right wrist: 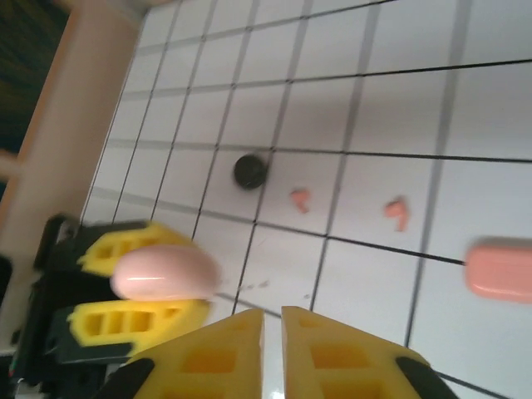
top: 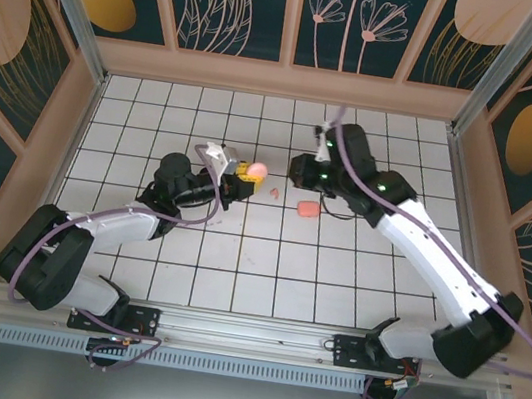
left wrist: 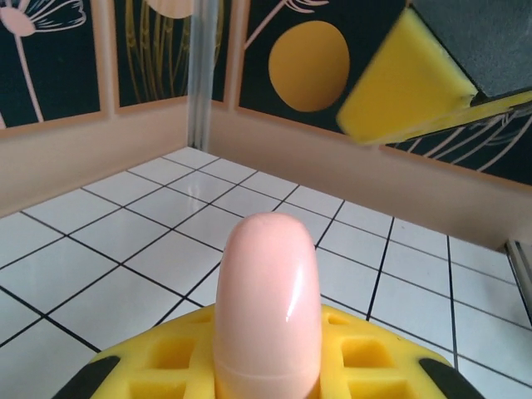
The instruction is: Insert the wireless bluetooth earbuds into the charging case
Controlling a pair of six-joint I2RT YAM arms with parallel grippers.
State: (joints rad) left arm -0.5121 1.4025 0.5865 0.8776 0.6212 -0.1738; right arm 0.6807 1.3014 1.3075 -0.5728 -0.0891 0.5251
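Observation:
I should set the pale pink round disc, now held above the tiles, down with my left gripper on the white tile nearer me than the earbuds (top: pixel 225 220).
My left gripper (top: pixel 242 173) is shut on a pale pink disc, whose rounded edge sticks out past the yellow fingers (left wrist: pixel 166 362). The same disc (right wrist: pixel 162 273) shows at the left of the right wrist view. Two coral-pink earbuds (right wrist: pixel 300 198) (right wrist: pixel 397 212) lie loose on the white tiles, one of them (top: pixel 274 192) just right of the left gripper. My right gripper (right wrist: pixel 273 314) hovers above the tiles close to the held disc, its jaws almost together with nothing between them. One of its yellow fingers (left wrist: pixel 411 83) shows in the left wrist view.
A coral-pink charging case (top: pixel 308 207) lies closed on the tiles below the right gripper (top: pixel 296 169). A small round black object (right wrist: pixel 249 170) sits on a tile beyond the earbuds. Wooden walls (top: pixel 285 81) enclose the tiled floor on three sides.

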